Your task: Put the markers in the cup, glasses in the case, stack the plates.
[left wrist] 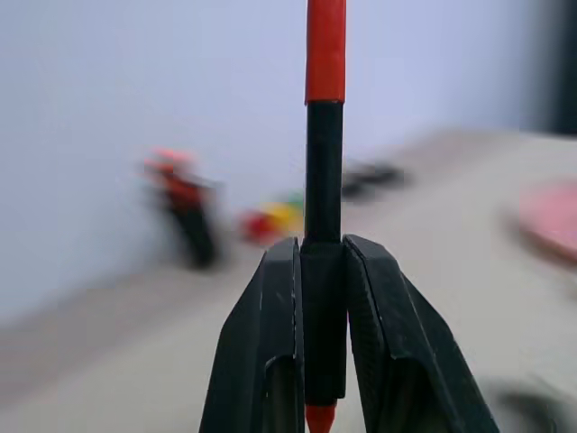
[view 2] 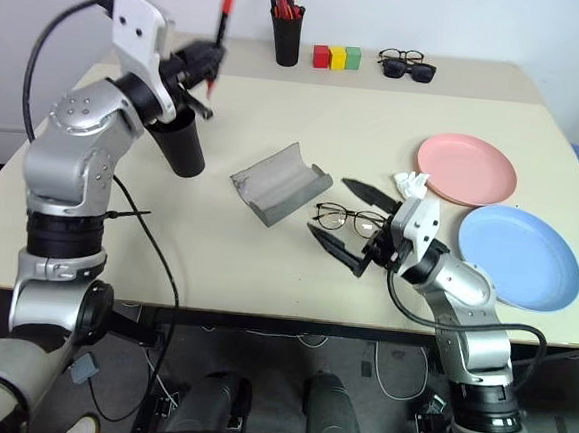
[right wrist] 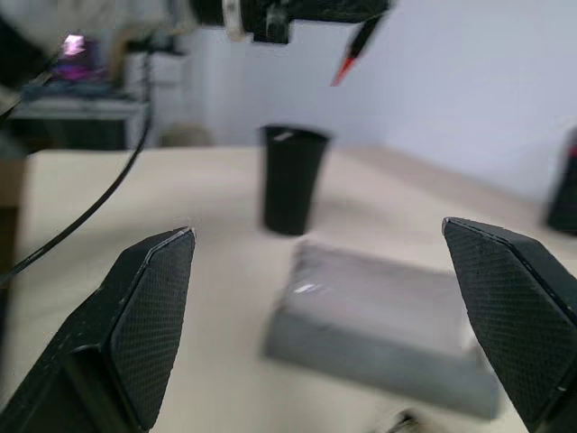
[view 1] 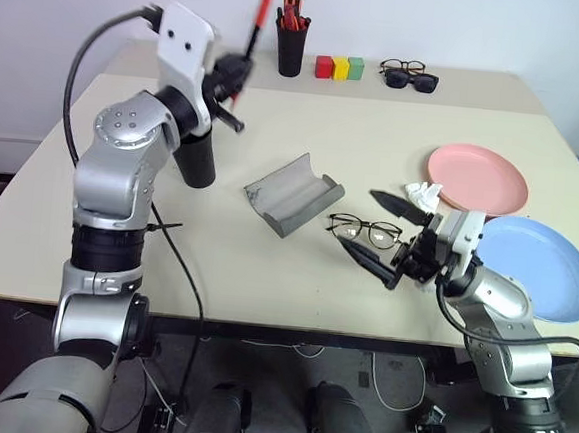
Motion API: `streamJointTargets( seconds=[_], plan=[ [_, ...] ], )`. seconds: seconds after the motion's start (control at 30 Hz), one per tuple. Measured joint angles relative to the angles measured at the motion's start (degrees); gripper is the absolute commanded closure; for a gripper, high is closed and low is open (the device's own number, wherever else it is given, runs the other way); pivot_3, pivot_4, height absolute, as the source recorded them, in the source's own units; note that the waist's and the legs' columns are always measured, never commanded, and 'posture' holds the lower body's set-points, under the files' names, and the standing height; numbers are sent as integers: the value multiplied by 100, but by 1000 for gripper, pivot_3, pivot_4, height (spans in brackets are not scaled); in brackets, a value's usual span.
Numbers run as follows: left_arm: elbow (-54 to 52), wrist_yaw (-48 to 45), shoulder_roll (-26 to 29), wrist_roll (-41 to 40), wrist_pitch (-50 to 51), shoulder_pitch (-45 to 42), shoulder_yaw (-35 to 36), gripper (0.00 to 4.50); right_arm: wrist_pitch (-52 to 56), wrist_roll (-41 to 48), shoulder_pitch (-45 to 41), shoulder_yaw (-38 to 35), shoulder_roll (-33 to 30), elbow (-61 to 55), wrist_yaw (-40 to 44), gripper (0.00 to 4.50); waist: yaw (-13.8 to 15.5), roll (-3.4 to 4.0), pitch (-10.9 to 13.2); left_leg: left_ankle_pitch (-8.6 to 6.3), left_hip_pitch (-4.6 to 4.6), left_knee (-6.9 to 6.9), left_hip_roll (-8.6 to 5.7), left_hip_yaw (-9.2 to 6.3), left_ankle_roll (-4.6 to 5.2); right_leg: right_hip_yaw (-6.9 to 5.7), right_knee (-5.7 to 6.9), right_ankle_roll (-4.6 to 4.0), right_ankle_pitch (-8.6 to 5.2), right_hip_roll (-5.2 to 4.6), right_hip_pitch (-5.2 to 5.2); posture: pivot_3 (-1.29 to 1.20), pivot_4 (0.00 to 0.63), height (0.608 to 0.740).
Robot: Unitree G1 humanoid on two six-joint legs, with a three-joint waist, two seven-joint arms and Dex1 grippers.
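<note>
Next, my left gripper lets go of the dark marker inside the black cup (view 1: 197, 125) near the grey case, with its red cap up.
My left gripper (view 1: 232, 75) is raised above the black cup (view 1: 196, 159) and shut on a dark marker (view 1: 257, 21) whose red cap points up. The left wrist view has the marker (left wrist: 324, 144) clamped between both fingers (left wrist: 270, 343). The arm hides part of the cup. The grey case (view 1: 293, 193) lies open at mid-table. Just right of it, the clear glasses (view 1: 366, 229) rest on the table. My right gripper (view 1: 380, 234) is open and raised above the table near them. The pink plate (view 1: 478, 178) and blue plate (view 1: 538, 268) lie side by side at the right.
At the table's far edge stand a black pen holder (view 1: 291, 46) with red and orange pens, three coloured blocks (view 1: 339, 68), and black sunglasses (view 1: 412, 81) with another pair behind. A crumpled white scrap (view 1: 424, 195) lies by the pink plate.
</note>
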Motion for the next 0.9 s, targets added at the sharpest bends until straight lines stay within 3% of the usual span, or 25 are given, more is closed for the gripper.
streamJointTargets(
  seconds=[0.23, 0.43, 0.9],
  plan=[
    [1494, 1208, 2, 769, -1096, -56, -32, 3863, -240, -272, -242, -7, 221, 270, -305, 0, 51, -1, 0, 0, -4, 3, -8, 0, 0, -4, -2, 2, 1, -9, 0, 0, 150, 740],
    [2280, 1737, -138, 882, -1504, -70, -18, 3863, -329, -393, -289, -8, 240, 402, -367, 0, 42, -1, 0, 0, -5, 2, -8, 0, 0, -5, -2, 2, 1, -9, -1, 0, 150, 740],
    [1180, 1477, -406, 622, -1098, 424, -53, 3863, -492, -394, -290, -38, 230, 613, -278, 0, 27, -1, 0, 1, -5, 1, -7, 0, -1, -3, -1, 2, 1, -8, -1, 0, 150, 740]
  ],
)
